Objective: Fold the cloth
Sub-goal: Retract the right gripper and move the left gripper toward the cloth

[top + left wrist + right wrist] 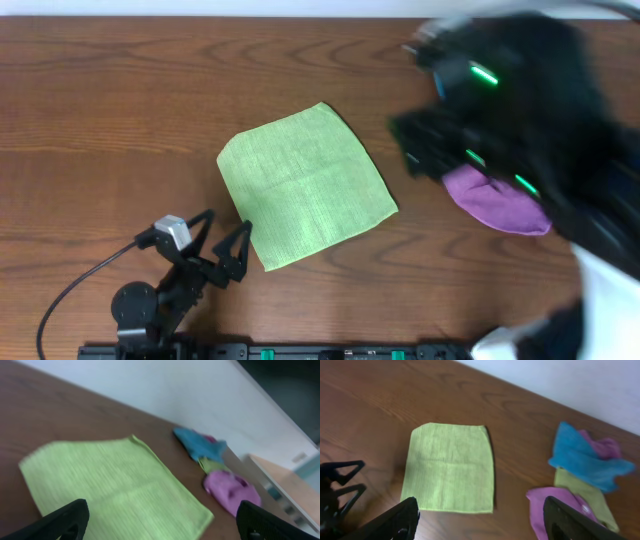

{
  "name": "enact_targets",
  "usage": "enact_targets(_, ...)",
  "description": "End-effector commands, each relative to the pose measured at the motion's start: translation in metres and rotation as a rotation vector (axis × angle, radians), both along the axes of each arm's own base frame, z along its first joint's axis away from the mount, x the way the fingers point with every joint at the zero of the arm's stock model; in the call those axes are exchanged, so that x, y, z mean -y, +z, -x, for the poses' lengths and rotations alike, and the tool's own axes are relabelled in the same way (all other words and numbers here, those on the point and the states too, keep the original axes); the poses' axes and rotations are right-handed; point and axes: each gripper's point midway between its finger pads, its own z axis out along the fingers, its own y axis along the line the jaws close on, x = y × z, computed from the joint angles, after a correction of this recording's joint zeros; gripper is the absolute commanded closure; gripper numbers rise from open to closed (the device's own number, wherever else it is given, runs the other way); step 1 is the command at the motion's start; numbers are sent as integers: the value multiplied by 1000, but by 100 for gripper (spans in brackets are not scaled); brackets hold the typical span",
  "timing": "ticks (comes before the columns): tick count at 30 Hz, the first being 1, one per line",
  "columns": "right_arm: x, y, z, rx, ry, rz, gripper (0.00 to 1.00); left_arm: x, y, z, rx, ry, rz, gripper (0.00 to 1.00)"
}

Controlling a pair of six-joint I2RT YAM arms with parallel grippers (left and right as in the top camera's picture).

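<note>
My left gripper will next grab the front corner (266, 269) of the lime-green cloth, the one that points towards the table's near edge.
The lime-green cloth (305, 185) lies flat and unfolded on the wooden table, turned a little so one corner points towards the front. It also shows in the left wrist view (110, 485) and the right wrist view (451, 466). My left gripper (222, 243) is open and empty, low over the table just left of the cloth's front-left corner; its wrist view shows the jaws (162, 527) wide apart with the cloth between and beyond them. My right gripper (480, 520) is open and empty, held high above the table to the right of the cloth. In the overhead view the right arm is a dark blur.
A pile of other cloths lies right of the lime one: a purple cloth (497, 200) (555, 510), a blue one (585, 460) and a dull olive one (585, 492). A pale wall runs along the table's far edge (210, 400). The left arm's cable trails at the front left (80, 285).
</note>
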Motion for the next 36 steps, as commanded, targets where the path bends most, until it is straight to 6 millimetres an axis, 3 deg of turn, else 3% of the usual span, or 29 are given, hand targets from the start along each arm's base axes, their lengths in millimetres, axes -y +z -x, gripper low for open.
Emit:
enact_targets(1,27,-14,18,-20,-35,66,18,17,-4,10,-24,-120,12,5)
enact_targets(7,55,-53,54,-107,-55,120,17,23,-14,11,-65,-162,-5,5)
enact_targets(11,71,-85,75,-186,-100,132,15,31,-32,11,-123,-199,-55,5)
enact_targets(16,73,-128,91,-307,-117,132,15,41,-53,10,-196,-229,-149,5)
enact_targets(19,65,-150,90,-351,-98,129,15,49,-58,7,-233,-242,-240,5)
enact_targets(24,54,-171,77,-364,-99,107,15,60,-61,4,-328,-251,-353,5)
enact_targets(27,46,-183,67,-364,-97,92,15,66,-62,5,-433,-239,-334,5)
enact_targets(31,38,-214,47,-388,-110,52,18,64,-62,11,-587,-193,-277,5)
enact_targets(36,22,-243,28,-438,-35,-44,20,84,-48,22,-496,-373,-294,5)
